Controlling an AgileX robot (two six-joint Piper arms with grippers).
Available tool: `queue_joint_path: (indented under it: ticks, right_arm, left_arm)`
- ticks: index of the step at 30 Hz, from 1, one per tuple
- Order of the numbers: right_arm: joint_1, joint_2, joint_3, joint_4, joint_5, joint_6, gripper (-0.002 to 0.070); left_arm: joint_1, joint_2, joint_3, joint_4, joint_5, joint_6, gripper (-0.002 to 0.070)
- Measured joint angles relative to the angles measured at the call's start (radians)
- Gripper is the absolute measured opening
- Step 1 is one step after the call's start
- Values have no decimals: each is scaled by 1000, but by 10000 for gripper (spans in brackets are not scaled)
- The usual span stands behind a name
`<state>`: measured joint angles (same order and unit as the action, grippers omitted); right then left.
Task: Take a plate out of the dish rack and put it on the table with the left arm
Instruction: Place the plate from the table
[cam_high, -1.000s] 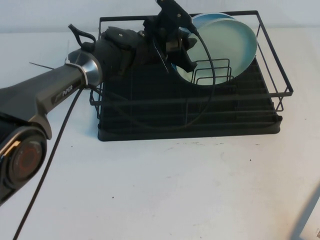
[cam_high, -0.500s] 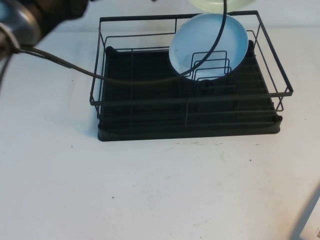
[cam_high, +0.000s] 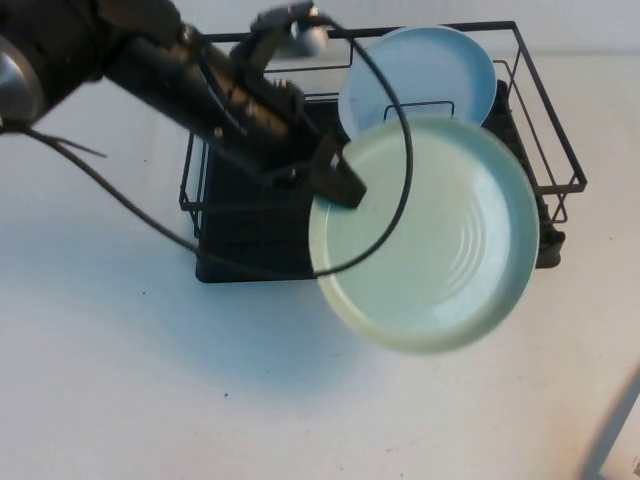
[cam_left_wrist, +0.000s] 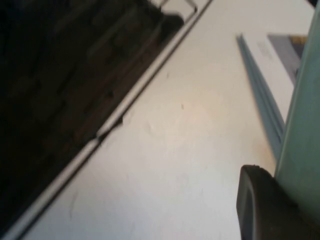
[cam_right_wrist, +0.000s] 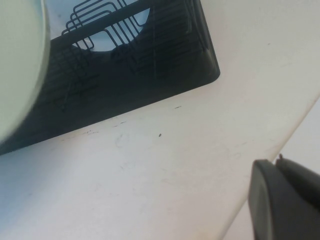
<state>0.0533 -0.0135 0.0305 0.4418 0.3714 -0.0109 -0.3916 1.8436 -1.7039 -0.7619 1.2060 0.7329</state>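
Note:
My left gripper needs to release the mint-green plate on the table (cam_high: 365, 346) just in front of the black dish rack.
My left gripper (cam_high: 338, 180) is shut on the left rim of the pale mint-green plate (cam_high: 435, 240). It holds the plate in the air over the front right of the black dish rack (cam_high: 240, 235), eating side toward the high camera. In the left wrist view one black finger (cam_left_wrist: 257, 205) presses against the plate's edge (cam_left_wrist: 302, 120), with the white table (cam_left_wrist: 175, 150) below. My right gripper (cam_right_wrist: 277, 165) is shut and empty, above the table to the front right of the rack (cam_right_wrist: 150, 65). The plate also shows in the right wrist view.
A light blue plate (cam_high: 425, 75) stands upright in the rack's wire dividers at the back right. The left arm's loose black cable (cam_high: 405, 170) loops across the held plate. A flat printed sheet (cam_left_wrist: 280, 55) lies on the table.
The left arm lifted the mint-green plate out of the rack and partly out of view. It has now come forward with it. The blue plate stayed in the rack.

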Motion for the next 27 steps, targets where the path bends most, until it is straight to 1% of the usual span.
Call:
queue_joint_path:
  ticks: [3, 7, 10, 15, 24, 27]
  right_arm:
    - [0, 0, 0, 0, 0, 0, -18]
    - [0, 0, 0, 0, 0, 0, -18]
    - [0, 0, 0, 1, 0, 0, -18]
    - [0, 0, 0, 1, 0, 0, -18]
    - [0, 0, 0, 1, 0, 0, -18]
    - [0, 0, 0, 1, 0, 0, -18]
  left_arm:
    - [0, -11, 153, 0, 0, 23, 58]
    - [0, -42, 350, -4, 0, 107, 58]
    - [-2, -49, 445, -23, -11, 163, 58]
    - [-2, -49, 480, -17, -98, 195, 58]
    - [7, -49, 480, 2, -287, 195, 58]
    - [7, -37, 480, 2, -320, 195, 58]
